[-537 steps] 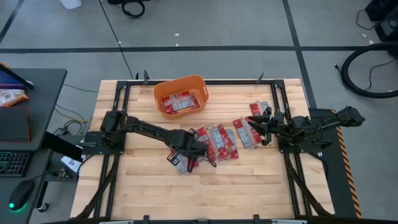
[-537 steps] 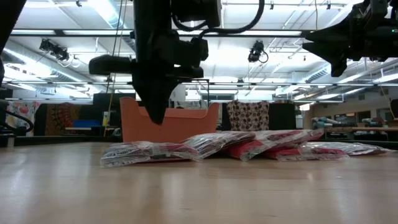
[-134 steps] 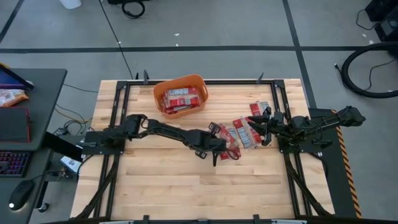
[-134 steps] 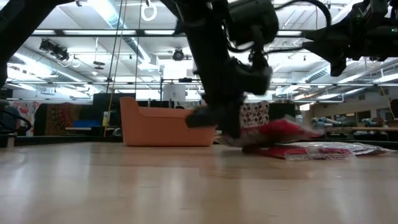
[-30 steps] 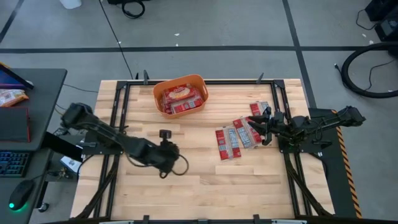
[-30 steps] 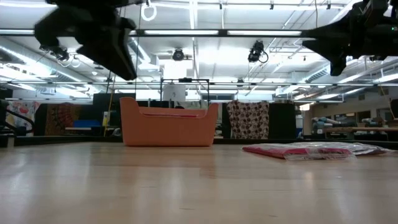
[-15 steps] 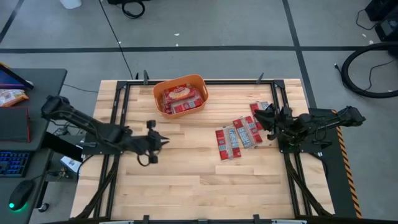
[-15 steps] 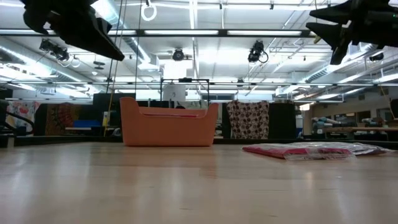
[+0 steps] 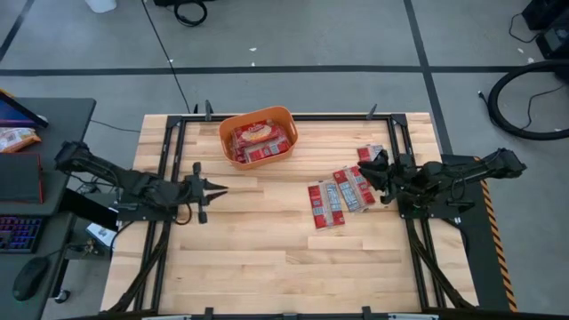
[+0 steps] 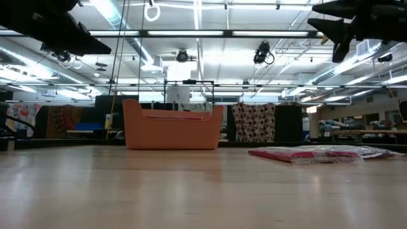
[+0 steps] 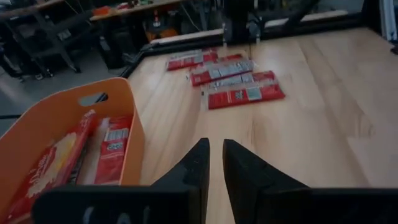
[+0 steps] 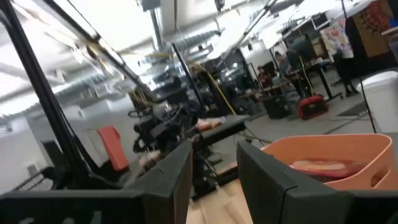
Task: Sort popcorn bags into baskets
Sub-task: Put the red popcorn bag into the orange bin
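Note:
The popcorn bag is at the row's end nearest the orange tub. Next, my right gripper closes on the white-labelled side edge (image 9: 337, 205) of that bag.
The orange tub (image 9: 258, 135) stands near the table's far edge and holds several red packets, the orange-red one with a pale round picture (image 9: 259, 132) on top. More red popcorn bags (image 9: 336, 196) lie flat in a row right of centre, and one (image 9: 369, 152) lies farther back. My left gripper (image 9: 218, 188) is shut and hovers over the table's left part, pointing right, touching nothing. In its wrist view the left gripper (image 11: 214, 149) faces the tub (image 11: 68, 134) and the bags (image 11: 242, 93). My right gripper (image 9: 375, 167) is open and raised just right of the row, holding nothing.
Bare wooden tabletop (image 9: 267, 258) fills the near half and the space between my left gripper and the bags. Black frame rails (image 9: 169, 142) run along the table's left and right sides. In the low view the tub (image 10: 173, 126) stands behind, with the bags (image 10: 311, 152) to its right.
My left arm has drawn back toward the table's left edge and slightly toward the far side, holding nothing. My right gripper has tipped upward and shifted a little toward the far edge. The tub has stayed where it was.

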Available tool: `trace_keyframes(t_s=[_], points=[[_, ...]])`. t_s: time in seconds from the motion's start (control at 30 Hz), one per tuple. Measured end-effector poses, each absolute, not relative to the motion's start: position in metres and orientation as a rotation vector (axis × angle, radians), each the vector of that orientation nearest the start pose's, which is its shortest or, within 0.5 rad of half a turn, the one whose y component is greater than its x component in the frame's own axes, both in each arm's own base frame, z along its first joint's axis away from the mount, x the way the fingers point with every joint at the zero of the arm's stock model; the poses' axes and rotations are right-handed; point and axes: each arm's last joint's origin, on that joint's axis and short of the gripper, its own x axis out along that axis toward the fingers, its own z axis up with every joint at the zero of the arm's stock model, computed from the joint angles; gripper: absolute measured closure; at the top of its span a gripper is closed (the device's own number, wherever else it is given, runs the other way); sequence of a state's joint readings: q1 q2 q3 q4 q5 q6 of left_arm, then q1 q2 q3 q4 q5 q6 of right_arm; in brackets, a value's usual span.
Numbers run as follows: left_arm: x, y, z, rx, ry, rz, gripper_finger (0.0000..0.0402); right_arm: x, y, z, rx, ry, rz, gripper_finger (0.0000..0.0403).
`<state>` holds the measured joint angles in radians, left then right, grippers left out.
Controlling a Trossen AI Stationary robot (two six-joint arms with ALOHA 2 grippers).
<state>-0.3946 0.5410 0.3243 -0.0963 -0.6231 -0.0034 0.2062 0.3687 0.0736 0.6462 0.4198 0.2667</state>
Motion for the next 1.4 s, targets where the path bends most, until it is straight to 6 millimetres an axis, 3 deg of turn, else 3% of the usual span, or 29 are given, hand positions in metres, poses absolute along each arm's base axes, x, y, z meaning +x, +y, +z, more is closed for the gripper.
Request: trace_keyframes(t_s=[0.17, 0.3, 0.6, 0.87, 1.17, 1.4], points=[[0.115, -0.029, 0.213, 0.128, 0.163, 0.226, 0.0352, 0.130, 0.015, 0.239, 0.276, -0.219, -0.212, 0.0271], [0.105, -0.025, 0.216, 0.116, 0.066, 0.227, 0.0352, 0.144, 0.014, 0.253, 0.181, -0.047, -0.352, 0.0271], [0.093, -0.020, 0.226, 0.065, -0.053, 0.233, 0.0352, 0.177, 0.006, 0.259, 0.139, 0.297, -0.550, 0.0271], [0.099, -0.023, 0.195, 0.026, -0.021, 0.238, 0.0352, 0.206, -0.013, 0.231, 0.272, 0.555, -0.529, 0.0271], [0.093, -0.019, 0.205, 0.134, -0.100, 0.298, 0.0352, 0.232, -0.009, 0.183, 0.517, 0.802, -0.489, 0.0271], [0.082, -0.015, 0.211, 0.148, -0.174, 0.294, 0.0352, 0.251, 0.007, 0.177, 0.519, 1.012, -0.582, 0.0271]])
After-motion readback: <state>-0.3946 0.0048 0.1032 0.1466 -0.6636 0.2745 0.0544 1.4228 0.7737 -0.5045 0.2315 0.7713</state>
